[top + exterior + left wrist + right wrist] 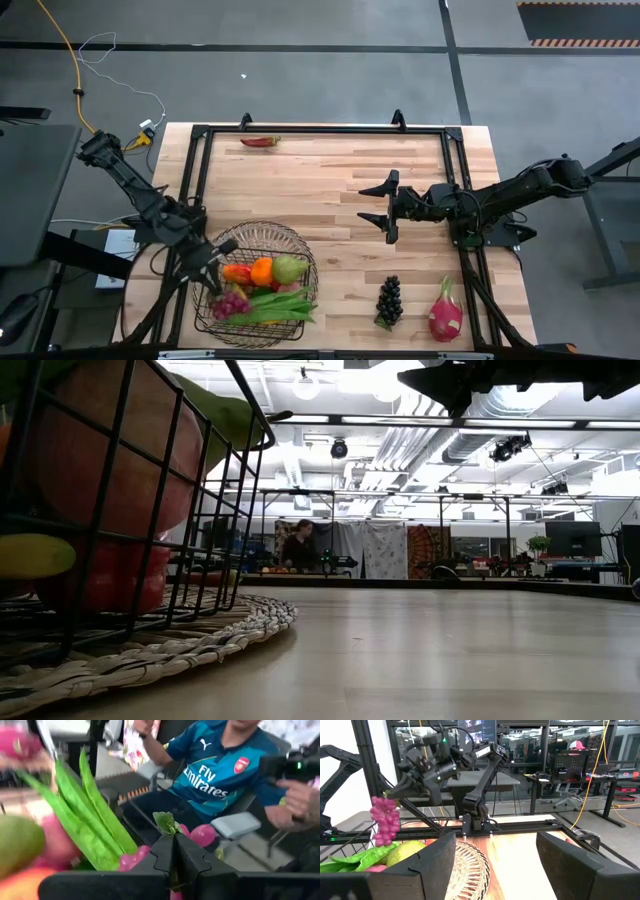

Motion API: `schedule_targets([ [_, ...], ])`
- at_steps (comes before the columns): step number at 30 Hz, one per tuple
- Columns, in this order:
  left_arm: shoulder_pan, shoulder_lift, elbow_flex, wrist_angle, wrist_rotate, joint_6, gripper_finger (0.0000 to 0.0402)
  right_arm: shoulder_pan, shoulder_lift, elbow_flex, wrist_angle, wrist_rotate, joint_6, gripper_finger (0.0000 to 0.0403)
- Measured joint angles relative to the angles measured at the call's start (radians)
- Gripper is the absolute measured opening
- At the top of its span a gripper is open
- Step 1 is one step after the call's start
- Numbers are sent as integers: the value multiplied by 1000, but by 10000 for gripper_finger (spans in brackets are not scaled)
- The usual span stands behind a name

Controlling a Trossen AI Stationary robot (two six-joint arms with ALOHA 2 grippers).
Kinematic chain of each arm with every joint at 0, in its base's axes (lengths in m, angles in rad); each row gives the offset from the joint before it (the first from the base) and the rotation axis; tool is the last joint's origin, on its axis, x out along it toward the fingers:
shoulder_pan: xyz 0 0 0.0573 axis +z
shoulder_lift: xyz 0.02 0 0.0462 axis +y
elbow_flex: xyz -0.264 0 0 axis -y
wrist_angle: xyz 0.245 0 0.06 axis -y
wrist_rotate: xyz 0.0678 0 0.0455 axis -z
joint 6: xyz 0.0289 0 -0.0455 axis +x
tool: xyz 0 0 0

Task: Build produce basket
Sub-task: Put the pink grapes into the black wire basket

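Note:
Next, my left gripper releases the bunch of pink grapes in the basket (238, 287), so that it goes between the green beans and the red-orange fruit. The grapes are now held over the basket.
The rectangular dark wire basket (300, 245) stands on a woven mat (150, 650) at the table's near left. It holds an orange (262, 270), a green fruit (289, 268) and green beans (283, 306). My left gripper (215, 280) is over the basket's left part, shut on a pink grape bunch (385, 822). My right gripper (366, 204) hovers open and level over the table's middle right, holding nothing. Dark grapes (389, 298) and a pink dragon fruit (445, 310) lie on the table near its front right. My left gripper pinches the grape bunch by its leafy green stem end (168, 824) between the two fingers. The fingers come nearly level, slanting a little down, from the table's left. The bunch hangs below the fingers (395, 790) over the basket; I cannot tell whether its lower end (382, 841) touches the beans.
A red chili (260, 141) lies at the table's far edge. A black frame (320, 130) runs along the far and side edges. Bare wood lies between the basket and my right gripper. A seated person in a blue shirt (220, 770) is beyond the table's near side.

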Motion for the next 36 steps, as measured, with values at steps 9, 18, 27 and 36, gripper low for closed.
schedule_targets([
  [9,-1,-1,0,-134,-176,-179,1,0,0,0,1,0,-7,268],
  [18,0,-1,0,-377,-142,-528,1,0,1,0,1,0,-12,268],
  [27,1,-1,0,-368,-108,-577,1,0,1,0,1,0,-18,268],
  [36,1,-1,0,-367,-111,-627,22,0,1,0,1,0,-19,268],
])
